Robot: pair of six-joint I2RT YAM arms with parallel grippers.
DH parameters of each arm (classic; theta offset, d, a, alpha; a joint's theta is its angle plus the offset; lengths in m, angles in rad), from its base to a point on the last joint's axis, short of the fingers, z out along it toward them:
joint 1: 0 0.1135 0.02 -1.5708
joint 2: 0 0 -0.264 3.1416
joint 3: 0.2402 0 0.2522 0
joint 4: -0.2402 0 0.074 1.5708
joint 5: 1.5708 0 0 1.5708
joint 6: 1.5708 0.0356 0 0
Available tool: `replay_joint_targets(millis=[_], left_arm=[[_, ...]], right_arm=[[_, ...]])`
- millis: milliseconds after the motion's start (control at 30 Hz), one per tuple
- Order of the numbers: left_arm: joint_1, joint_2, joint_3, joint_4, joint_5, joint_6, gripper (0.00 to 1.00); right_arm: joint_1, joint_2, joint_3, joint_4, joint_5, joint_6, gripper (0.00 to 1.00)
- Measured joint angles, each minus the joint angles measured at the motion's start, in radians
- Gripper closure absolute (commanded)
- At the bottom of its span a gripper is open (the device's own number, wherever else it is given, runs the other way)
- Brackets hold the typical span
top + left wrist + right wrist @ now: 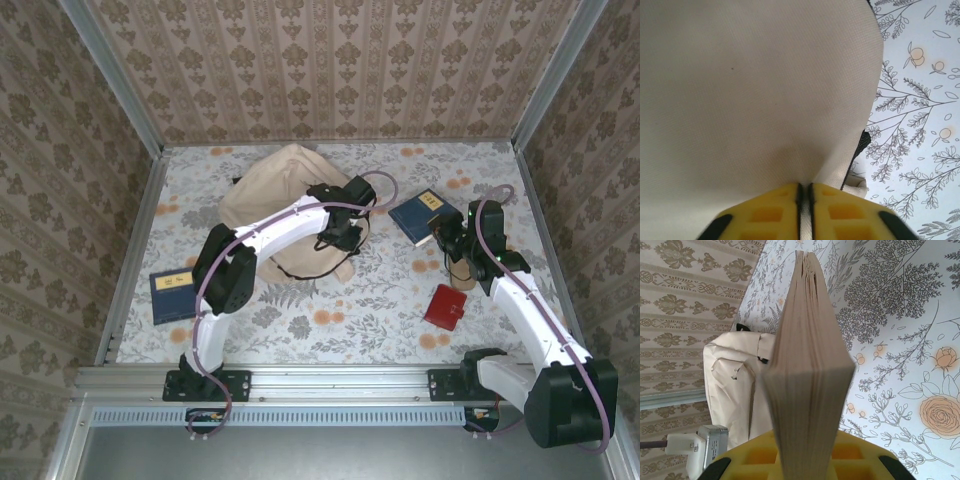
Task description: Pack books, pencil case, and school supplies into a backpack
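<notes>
Next, my right gripper lets go of the dark blue book inside the cream backpack [334, 220], just past the edge of the backpack's opening that my left gripper pinches.
The cream backpack [285, 190] lies at the middle back of the table. My left gripper [336, 238] is at its near right edge, shut on a fold of the backpack [740, 90] fabric pinched between the yellow fingers [835, 210]. My right gripper [441, 233] is shut on the near corner of a dark blue book [424, 213]. In the right wrist view the book's page edge [810, 360] stands up between the fingers, with the backpack [732, 380] behind it. A second dark blue book [172, 294] lies flat at the left.
A small red pouch [445, 306] lies at the near right, with a small brownish thing [462, 276] just behind it under the right arm. Metal rails and patterned walls close in the table on all sides.
</notes>
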Motion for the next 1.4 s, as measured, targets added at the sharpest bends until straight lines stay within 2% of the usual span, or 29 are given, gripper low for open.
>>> replay_joint_targets(millis=[33, 200, 400, 600, 800, 1100, 1400], left_arm=[[0.000, -0.001, 0.000, 0.000, -0.003, 0.003, 1.00], [0.000, -0.031, 0.000, 0.000, -0.023, 0.011, 1.00], [0.005, -0.158, -0.036, 0.029, -0.078, 0.018, 1.00], [0.035, -0.326, -0.127, 0.137, -0.142, 0.017, 1.00], [0.045, -0.422, -0.221, 0.293, -0.186, 0.017, 1.00], [0.045, -0.473, -0.316, 0.447, -0.195, 0.025, 1.00], [0.045, -0.509, -0.357, 0.492, -0.201, 0.020, 1.00]], right_arm=[[0.000, -0.002, 0.000, 0.000, 0.000, 0.000, 0.93], [0.000, -0.031, 0.000, -0.017, 0.000, -0.015, 0.93], [0.000, -0.060, 0.000, -0.037, -0.024, -0.050, 0.94], [0.006, -0.053, -0.002, 0.006, -0.194, -0.082, 0.93], [0.090, 0.004, -0.009, 0.111, -0.320, -0.077, 0.93], [0.279, 0.227, 0.002, 0.299, -0.326, 0.000, 0.93], [0.391, 0.580, 0.203, 0.545, -0.216, 0.090, 0.92]])
